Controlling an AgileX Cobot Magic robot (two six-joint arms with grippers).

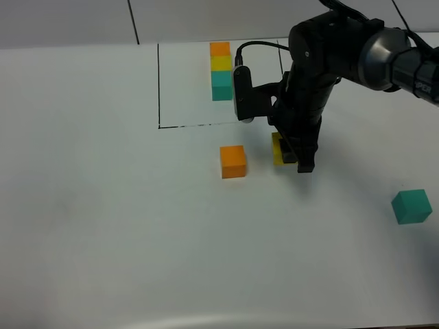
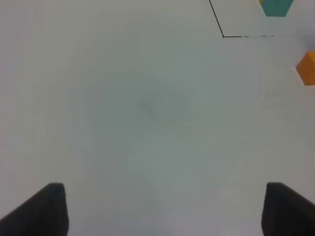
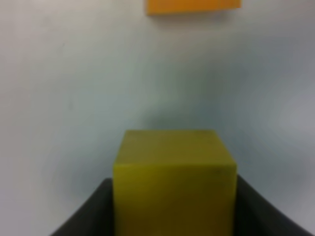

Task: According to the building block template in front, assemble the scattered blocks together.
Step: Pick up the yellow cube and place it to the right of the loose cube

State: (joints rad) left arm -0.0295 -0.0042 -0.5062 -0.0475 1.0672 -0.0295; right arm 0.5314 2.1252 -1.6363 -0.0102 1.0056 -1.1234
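Note:
The yellow cube will go down from my right gripper against the loose orange cube's side (image 1: 256, 160) (image 3: 195, 51) facing the loose teal cube.
The building block template (image 1: 221, 68) is a row of orange, yellow and teal cubes at the back, inside a thin black outline (image 1: 159, 86). The loose orange cube (image 1: 233, 161) lies just in front of the outline. My right gripper (image 1: 291, 157) is shut on the loose yellow cube (image 1: 278, 149), low over the table to the right of the orange cube. In the right wrist view the yellow cube (image 3: 172, 177) sits between the dark fingers (image 3: 88, 216), with the orange cube (image 3: 193, 5) beyond. The loose teal cube (image 1: 411, 206) lies far right. My left gripper (image 2: 160, 211) is open and empty.
The white table (image 1: 103, 205) stretches wide to the left and front. The left wrist view shows the outline's corner (image 2: 223, 36), the template's teal end (image 2: 275, 6) and the orange cube (image 2: 307, 68). The right arm (image 1: 343, 48) reaches in from the back right.

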